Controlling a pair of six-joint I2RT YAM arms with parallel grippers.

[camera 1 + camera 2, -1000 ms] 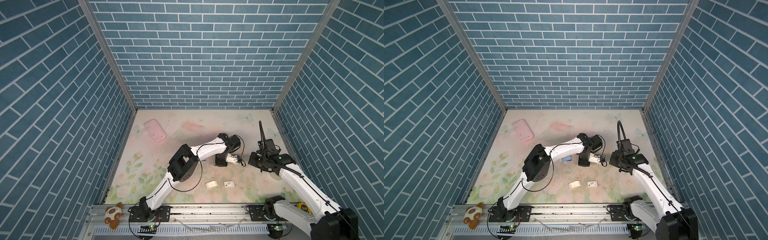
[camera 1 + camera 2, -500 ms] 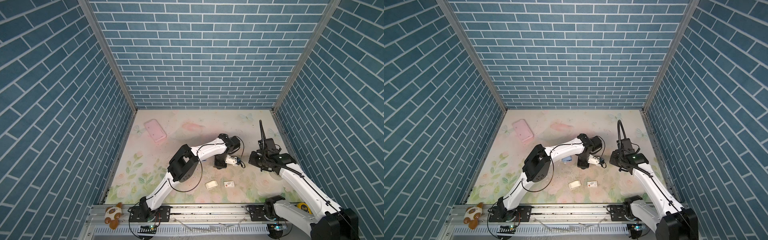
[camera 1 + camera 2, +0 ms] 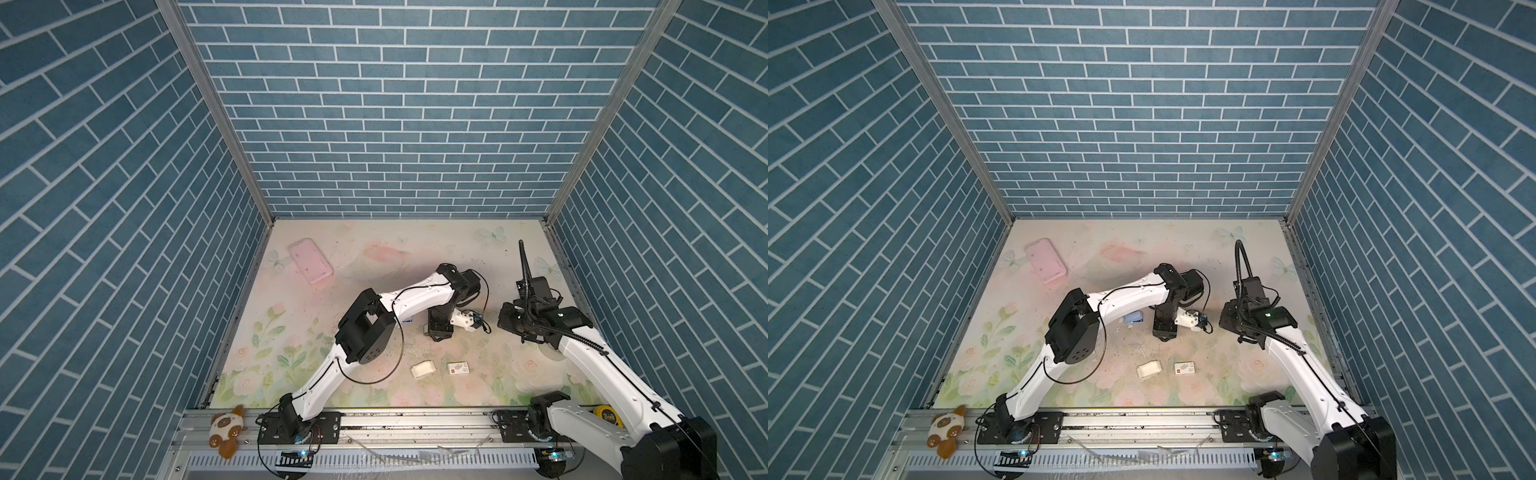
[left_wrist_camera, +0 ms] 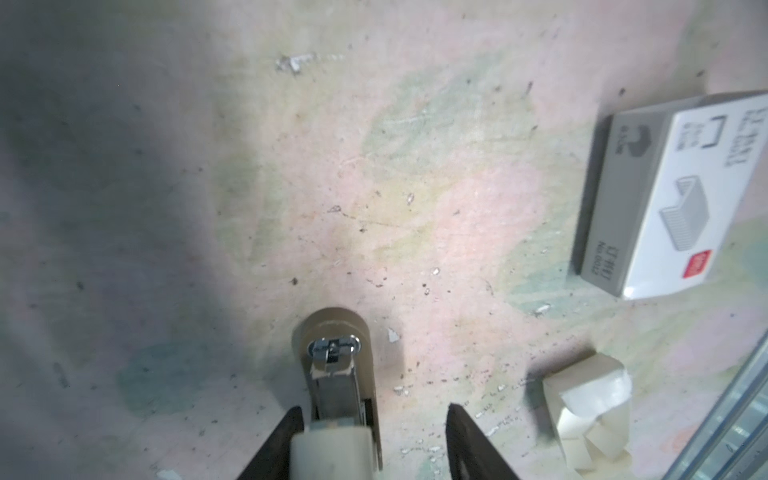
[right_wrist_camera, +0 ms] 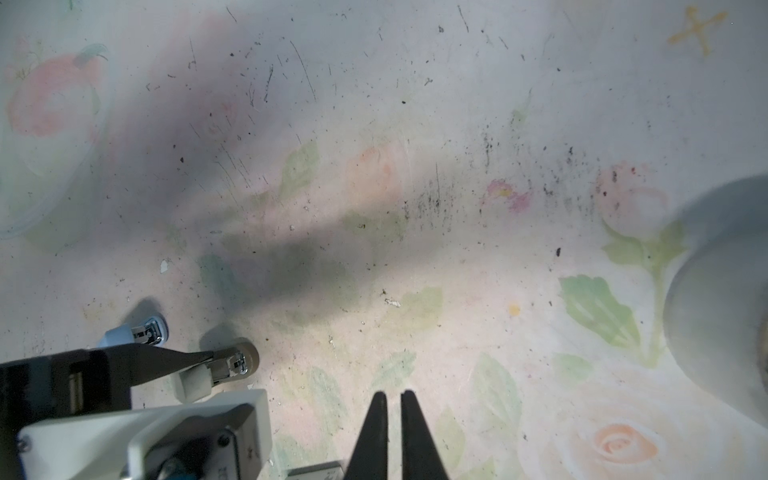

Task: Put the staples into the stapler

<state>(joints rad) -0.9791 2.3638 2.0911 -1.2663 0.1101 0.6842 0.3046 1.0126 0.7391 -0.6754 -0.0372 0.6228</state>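
Note:
The beige stapler's raised cover sits off-centre, close against one finger, so my left gripper should back up, centre over it and pinch both sides (image 4: 332,464) before lowering it.
A beige stapler (image 4: 336,374) with its metal magazine showing lies on the floral mat. My left gripper (image 4: 374,407) stands open over it: one finger is beside the stapler, the other well clear of it. In both top views this gripper (image 3: 436,332) (image 3: 1165,331) points down at mid-table and hides the stapler. The white card tray (image 4: 586,411) (image 3: 424,368) and the red-marked white sleeve (image 4: 673,195) (image 3: 458,368) lie close by. No strip of staples shows. My right gripper (image 5: 394,392) hovers to the right, shut on nothing.
A blue stapler (image 5: 137,332) (image 3: 1133,319) lies just left of the left gripper. A pink case (image 3: 311,262) sits at the back left. A plush toy (image 3: 225,430) and a yellow tape measure (image 3: 606,428) rest on the front rail. Small metal bits litter the mat.
The left gripper's jaws have spread apart off the beige stapler. Both arms have stayed nearly where they were.

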